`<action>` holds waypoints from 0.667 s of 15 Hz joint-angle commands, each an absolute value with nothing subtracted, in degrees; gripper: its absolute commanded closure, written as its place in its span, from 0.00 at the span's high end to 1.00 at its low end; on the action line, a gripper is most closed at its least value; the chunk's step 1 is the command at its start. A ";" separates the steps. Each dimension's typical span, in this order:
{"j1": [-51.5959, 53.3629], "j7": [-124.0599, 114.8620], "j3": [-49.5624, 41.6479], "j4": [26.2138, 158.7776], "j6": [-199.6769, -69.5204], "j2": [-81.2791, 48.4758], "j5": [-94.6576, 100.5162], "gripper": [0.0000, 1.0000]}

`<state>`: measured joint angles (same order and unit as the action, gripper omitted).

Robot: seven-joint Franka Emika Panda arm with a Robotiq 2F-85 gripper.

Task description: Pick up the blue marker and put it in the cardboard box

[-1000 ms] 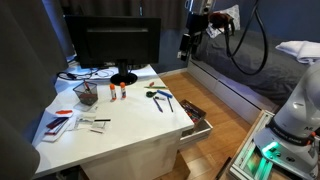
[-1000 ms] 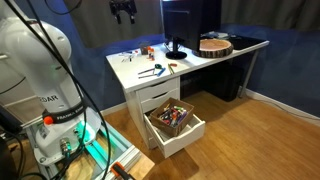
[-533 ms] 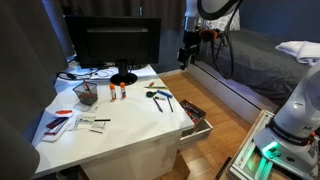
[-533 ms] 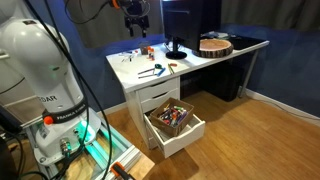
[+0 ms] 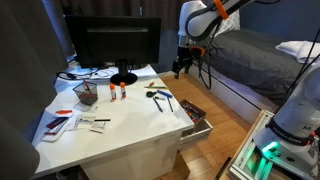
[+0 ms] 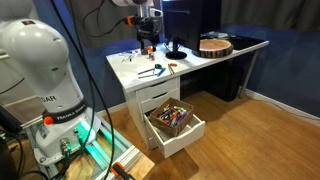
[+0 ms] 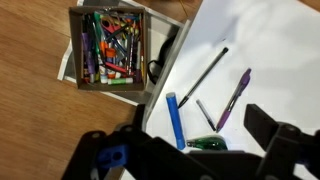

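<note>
The next step is for my gripper to move down to the middle of the blue marker (image 5: pixel 164 93) (image 7: pixel 176 123), between the green object and the edge of the desk, and close there.
The blue marker (image 7: pixel 173 118) lies on the white desk near its edge, among a cluster of pens that shows in both exterior views (image 5: pixel 161 98) (image 6: pixel 152 70). My gripper (image 7: pixel 195 150) is open and empty. It hangs above the marker and the pens and touches nothing. It also shows in both exterior views (image 5: pixel 181 68) (image 6: pixel 146 50). The wire-mesh pencil cup (image 5: pixel 86 94) stands on the desk's far side, in front of the monitor, well away from the gripper.
Next to the marker lie a black pen (image 7: pixel 205 75), a purple pen (image 7: pixel 233 98), a short dark stick (image 7: pixel 204 113) and a green object (image 7: pixel 205 143). An open drawer full of pens (image 7: pixel 112 48) (image 6: pixel 172 120) juts out below the desk edge. Orange-and-white tubes (image 5: pixel 117 91) stand by the pencil cup.
The arm has come down from high above and moved in over the desk, so the gripper now hangs closer over the pen cluster. Nothing on the desk has moved.
</note>
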<state>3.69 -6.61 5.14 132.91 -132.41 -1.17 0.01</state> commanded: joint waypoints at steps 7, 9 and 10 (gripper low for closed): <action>3.66 -7.94 2.34 130.60 -150.78 -13.63 2.64 1.00; 3.91 -6.94 2.21 131.73 -149.59 -12.21 2.49 1.00; 3.92 -6.95 2.06 131.48 -150.26 -13.18 2.41 1.00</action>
